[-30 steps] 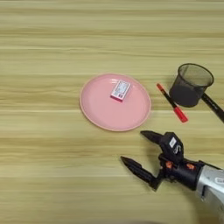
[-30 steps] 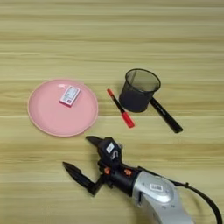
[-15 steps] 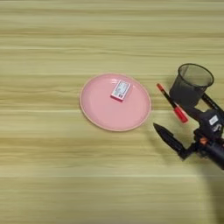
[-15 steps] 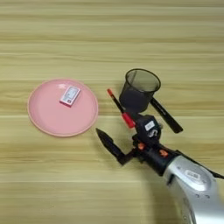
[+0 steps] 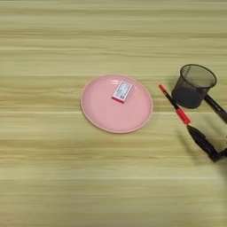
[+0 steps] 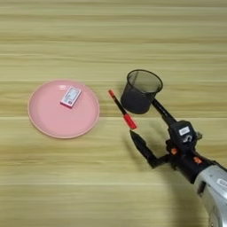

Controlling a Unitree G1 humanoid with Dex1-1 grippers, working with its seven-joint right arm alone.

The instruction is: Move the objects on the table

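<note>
I need to next move my right gripper back toward my base [image 5: 221, 115], away from the black mesh cup, and leave the red and black marker lying there.
The pink plate [image 5: 104, 116] lies mid-table with the small white box with red print [image 5: 122, 91] on its far part. A slim black marker [image 6: 162, 111] lies on the table, slanting out from behind a black mesh cup [image 6: 141, 90]. My right gripper [image 6: 156, 131] is open and wide. Its left finger [image 6: 143, 148] points at the end of a red pen [image 6: 122, 109]. The other finger sits over the marker's near end. Nothing is held. The left eye view shows only one finger [image 5: 201, 142] at the right edge.
The mesh cup [image 5: 193, 86] stands upright right of the plate [image 6: 53, 120], with the red pen [image 5: 174, 105] lying between them. My silver forearm [image 6: 213, 186] enters from the bottom right corner. Bare wood table [image 5: 66, 177] spreads left and near.
My gripper has swung from below the plate's right side to the right and farther away, now sitting by the red pen and over the black marker's near end. The objects have not moved.
</note>
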